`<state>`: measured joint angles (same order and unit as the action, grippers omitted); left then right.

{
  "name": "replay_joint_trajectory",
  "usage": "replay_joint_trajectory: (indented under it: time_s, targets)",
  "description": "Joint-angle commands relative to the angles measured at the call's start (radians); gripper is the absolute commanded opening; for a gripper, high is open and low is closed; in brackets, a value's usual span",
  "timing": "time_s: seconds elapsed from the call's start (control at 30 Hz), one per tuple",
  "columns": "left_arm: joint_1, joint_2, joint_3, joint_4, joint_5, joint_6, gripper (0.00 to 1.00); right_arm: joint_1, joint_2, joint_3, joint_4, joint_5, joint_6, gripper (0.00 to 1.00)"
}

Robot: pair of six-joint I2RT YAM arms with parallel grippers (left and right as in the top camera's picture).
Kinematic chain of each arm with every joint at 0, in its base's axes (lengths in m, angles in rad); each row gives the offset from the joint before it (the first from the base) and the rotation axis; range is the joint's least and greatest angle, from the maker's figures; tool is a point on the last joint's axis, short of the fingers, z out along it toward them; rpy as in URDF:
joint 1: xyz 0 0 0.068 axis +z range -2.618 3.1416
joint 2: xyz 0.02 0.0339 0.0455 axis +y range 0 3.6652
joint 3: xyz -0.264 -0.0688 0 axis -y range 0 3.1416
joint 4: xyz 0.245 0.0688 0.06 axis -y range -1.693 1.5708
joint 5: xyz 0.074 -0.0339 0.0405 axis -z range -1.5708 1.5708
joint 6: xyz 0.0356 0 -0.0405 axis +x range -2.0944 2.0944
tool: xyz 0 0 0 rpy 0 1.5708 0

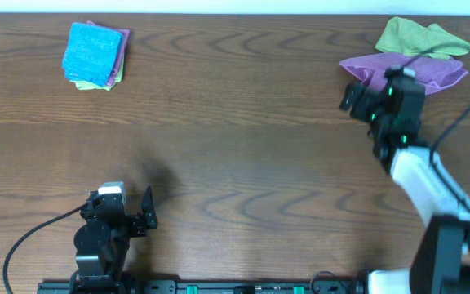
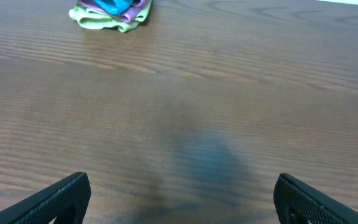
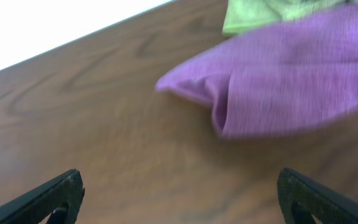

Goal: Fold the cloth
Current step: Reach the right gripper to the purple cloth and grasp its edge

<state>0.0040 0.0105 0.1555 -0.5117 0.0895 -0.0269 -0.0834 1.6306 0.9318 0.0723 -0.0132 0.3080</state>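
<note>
The right gripper needs to next go to the near edge of the purple cloth's folded flap [image 1: 375,85] [image 3: 253,128], opposite the lime-green cloth, and close there.
The cloth [image 1: 435,70] is purple-pink and lies crumpled at the table's far right; in the right wrist view the cloth [image 3: 291,87] fills the upper right, with one folded lobe pointing left. My right gripper [image 1: 380,88] hovers just in front of its left end, open, with nothing between the fingers. In its own view the right gripper [image 3: 180,196] has only bare wood between its tips. My left gripper [image 1: 121,202] hovers at the front left, far from the cloth. It is open and empty, and bare table lies under the left gripper [image 2: 182,199].
A lime-green cloth [image 1: 419,36] lies bunched behind the purple one, touching it, also seen as the green cloth [image 3: 260,14]. A folded stack topped by a bright blue cloth [image 1: 95,54] rests at the far left; that stack [image 2: 112,12] shows ahead of the left gripper. The right arm's cable [image 1: 463,106] loops beside the cloth.
</note>
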Motion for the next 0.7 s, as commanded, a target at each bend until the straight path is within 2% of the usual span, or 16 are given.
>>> replay_joint_trajectory:
  time_s: [0.0,0.17,0.5,0.57,0.6,0.67]
  targets:
    - [0.002,-0.005,-0.015,0.003,-0.012,-0.010,0.95,-0.031,0.116,0.125,-0.014,0.060,-0.060,0.99]
    - [0.002,-0.005,-0.015,0.003,-0.012,-0.010,0.95,-0.056,0.270,0.242,-0.050,0.211,-0.091,0.99]
    - [0.002,-0.005,-0.015,0.003,-0.012,-0.010,0.95,-0.115,0.422,0.254,0.072,0.218,-0.107,0.99]
    - [0.002,-0.005,-0.015,0.003,-0.012,-0.010,0.95,-0.121,0.442,0.254,0.090,0.215,-0.108,0.92]
    - [0.002,-0.005,-0.015,0.003,-0.012,-0.010,0.96,-0.122,0.451,0.254,0.096,0.215,-0.115,0.84]
    - [0.002,-0.005,-0.015,0.003,-0.012,-0.010,0.95,-0.123,0.469,0.254,0.104,0.214,-0.134,0.61]
